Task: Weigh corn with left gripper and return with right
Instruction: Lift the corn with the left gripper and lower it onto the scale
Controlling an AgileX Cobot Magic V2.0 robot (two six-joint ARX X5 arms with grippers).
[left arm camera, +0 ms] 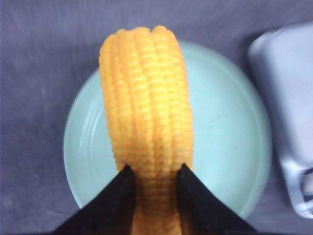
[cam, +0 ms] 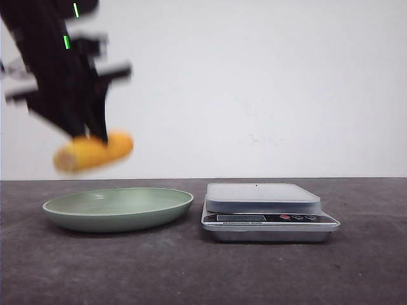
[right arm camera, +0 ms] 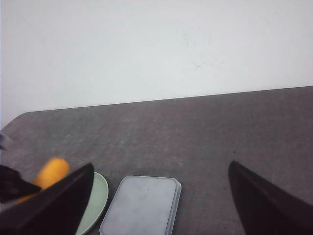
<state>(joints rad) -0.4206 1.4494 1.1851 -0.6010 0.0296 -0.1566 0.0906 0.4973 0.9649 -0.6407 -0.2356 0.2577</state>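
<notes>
The robot's left gripper needs to release the corn on the kitchen scale's bare tray [cam: 247, 185], a little toward the side of the green plate. The corn is still above the green plate.
My left gripper [cam: 89, 136] is shut on the corn [cam: 94, 152], a yellow-orange cob held lying sideways in the air above the green plate [cam: 118, 208]. In the left wrist view the two black fingers [left arm camera: 120, 196] clamp the cob [left arm camera: 146, 103] near one end, with the plate [left arm camera: 225, 142] below it. The kitchen scale [cam: 267, 210] stands to the right of the plate, its tray bare. My right gripper [right arm camera: 159, 169] is open and empty, high above the scale [right arm camera: 143, 205]; the corn [right arm camera: 53, 172] shows at its left edge.
The dark grey table [cam: 203, 273] runs back to a white wall [cam: 254, 89]. The scale's edge [left arm camera: 288, 117] shows beside the plate in the left wrist view. Nothing else stands on the table.
</notes>
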